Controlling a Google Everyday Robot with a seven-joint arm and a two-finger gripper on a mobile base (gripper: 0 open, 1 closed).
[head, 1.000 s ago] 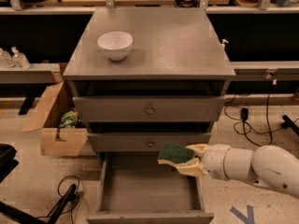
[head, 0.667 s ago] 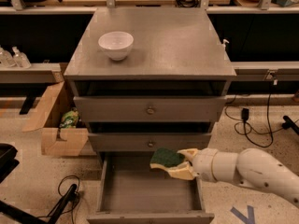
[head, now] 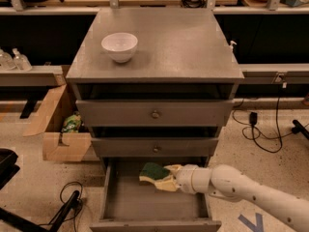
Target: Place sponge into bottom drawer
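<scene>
Next, I let go of the sponge near the middle of the open bottom drawer's grey bottom (head: 147,183). The sponge is now held high above that spot.
The sponge (head: 153,171), yellow with a dark green face, is held in my gripper (head: 163,178), which reaches in from the right on a white arm. The gripper is shut on the sponge and holds it over the open bottom drawer (head: 149,204), high above the middle part of its grey floor. The drawer is pulled out at the foot of the grey cabinet (head: 159,52). The two shallower drawers above it, each with a small round knob, are closed.
A white bowl (head: 119,46) stands on the cabinet top at the left. A cardboard box (head: 60,129) sits on the floor left of the cabinet. Black cables (head: 67,207) lie at the lower left and more at the right (head: 263,129).
My gripper has moved left and down with the sponge, from beside the middle drawer's front to over the open bottom drawer.
</scene>
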